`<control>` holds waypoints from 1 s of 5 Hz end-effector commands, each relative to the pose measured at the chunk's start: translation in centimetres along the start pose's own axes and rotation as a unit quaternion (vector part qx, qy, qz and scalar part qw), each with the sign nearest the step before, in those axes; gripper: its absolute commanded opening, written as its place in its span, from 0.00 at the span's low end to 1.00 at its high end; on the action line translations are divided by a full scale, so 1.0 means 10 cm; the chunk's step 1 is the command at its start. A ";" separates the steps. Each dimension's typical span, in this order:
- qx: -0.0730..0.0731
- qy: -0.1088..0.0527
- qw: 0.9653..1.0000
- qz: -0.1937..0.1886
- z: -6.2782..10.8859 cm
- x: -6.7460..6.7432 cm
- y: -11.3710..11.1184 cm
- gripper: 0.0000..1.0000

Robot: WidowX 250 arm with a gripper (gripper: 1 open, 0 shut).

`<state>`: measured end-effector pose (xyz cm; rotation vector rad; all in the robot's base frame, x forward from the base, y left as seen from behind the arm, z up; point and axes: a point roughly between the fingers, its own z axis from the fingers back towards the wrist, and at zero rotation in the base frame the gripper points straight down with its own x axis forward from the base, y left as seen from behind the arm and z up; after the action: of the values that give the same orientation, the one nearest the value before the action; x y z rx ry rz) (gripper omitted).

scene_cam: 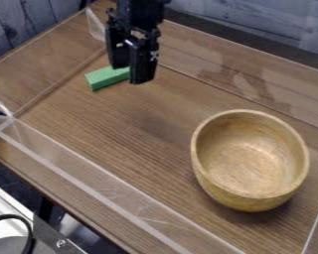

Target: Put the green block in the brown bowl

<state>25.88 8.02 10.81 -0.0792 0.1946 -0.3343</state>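
The middle of the green block [118, 73], between its two ends, will be gripped by my gripper.
The green block [103, 78] is a small flat bar lying on the wooden table at the upper left, partly hidden behind my fingers. My gripper [130, 60] hangs pointing down right over the block's right end, jaws open with nothing between them. I cannot tell whether the fingertips touch the block. The brown bowl [250, 159] is a round light wooden bowl standing empty at the lower right, well away from the gripper.
A clear plastic wall [69, 164] runs along the table's front edge and another clear panel [111, 30] stands at the back left corner. Wood-grain tabletop [135, 124] stretches between the block and the bowl.
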 end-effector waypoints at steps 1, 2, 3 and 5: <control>0.040 -0.043 0.998 -0.029 0.20 0.10 0.10 1.00; 0.061 -0.052 0.996 -0.049 0.17 0.13 0.24 1.00; 0.081 -0.060 0.993 -0.069 0.12 0.14 0.37 1.00; 0.065 -0.056 0.996 -0.019 0.01 0.13 0.57 1.00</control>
<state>27.85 12.33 8.13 -0.0125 0.1257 -0.3864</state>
